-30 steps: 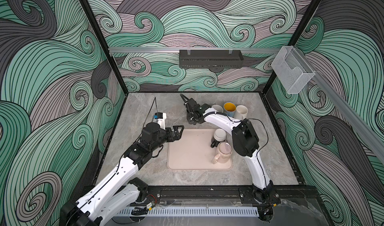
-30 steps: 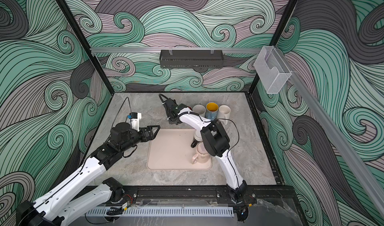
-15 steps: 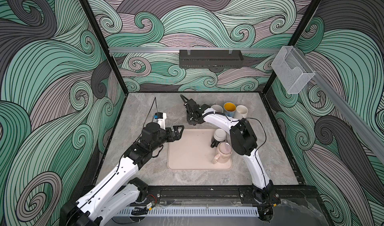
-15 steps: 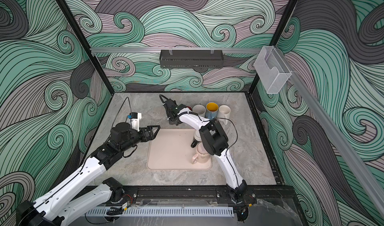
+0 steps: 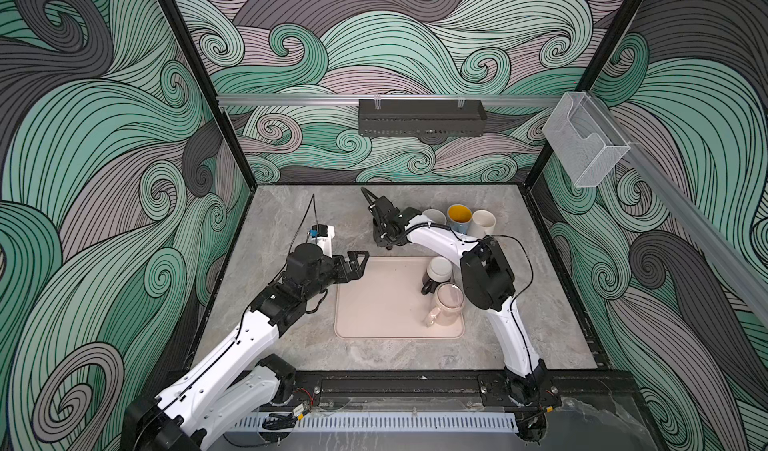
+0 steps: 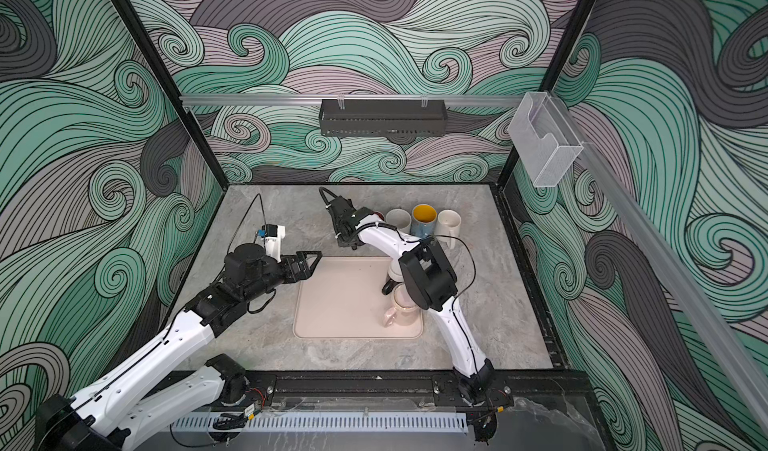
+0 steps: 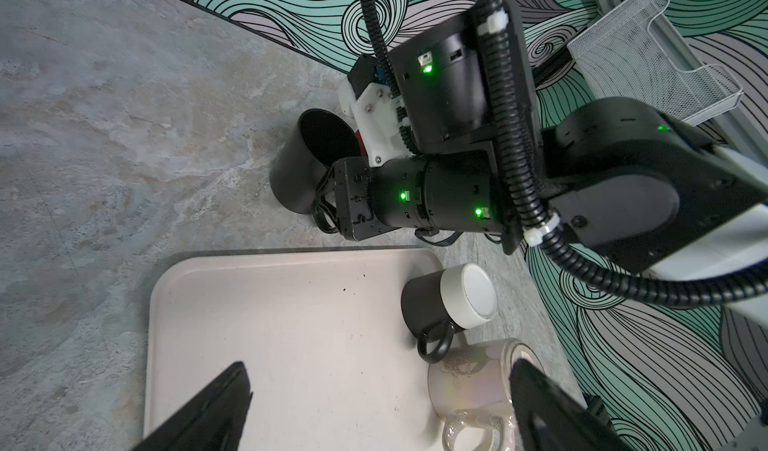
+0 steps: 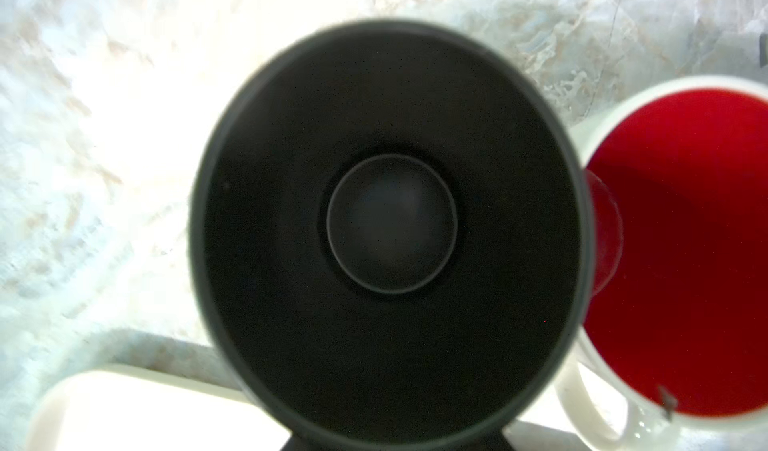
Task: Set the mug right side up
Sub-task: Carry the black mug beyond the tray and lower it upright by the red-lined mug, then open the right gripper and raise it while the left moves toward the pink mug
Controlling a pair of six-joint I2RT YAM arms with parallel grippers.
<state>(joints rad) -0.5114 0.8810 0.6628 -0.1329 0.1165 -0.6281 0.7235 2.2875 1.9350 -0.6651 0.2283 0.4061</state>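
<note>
The pearly pink mug stands upside down on the tray beside the black-and-white mug, and my left gripper should close on the handle [image 5: 432, 317] [image 7: 457, 427] of that pink mug.
A black mug [image 7: 307, 158] stands upright, mouth up, on the grey table just behind the pink tray [image 7: 270, 303]. In the right wrist view I look straight down into the black mug [image 8: 390, 220]. My right gripper [image 7: 326, 204] is at its handle side, and the mug hides how the jaws stand. In both top views the right gripper [image 5: 384, 237] [image 6: 347, 239] covers the mug. My left gripper [image 5: 359, 262] [image 6: 311, 262] [image 7: 380, 370] hangs open over the tray's left edge, holding nothing.
On the tray's right side a black-and-white mug [image 5: 437, 272] and a pearly pink mug [image 5: 446, 307] stand upside down. A grey mug [image 5: 434, 216], a yellow-lined mug [image 5: 459, 216] and a white mug [image 5: 482, 222] stand upright at the back. A red-lined mug [image 8: 685, 241] touches the black one.
The right arm's elbow has shifted slightly. The left arm has shifted slightly to the right, and the black mug stays under the right gripper.
</note>
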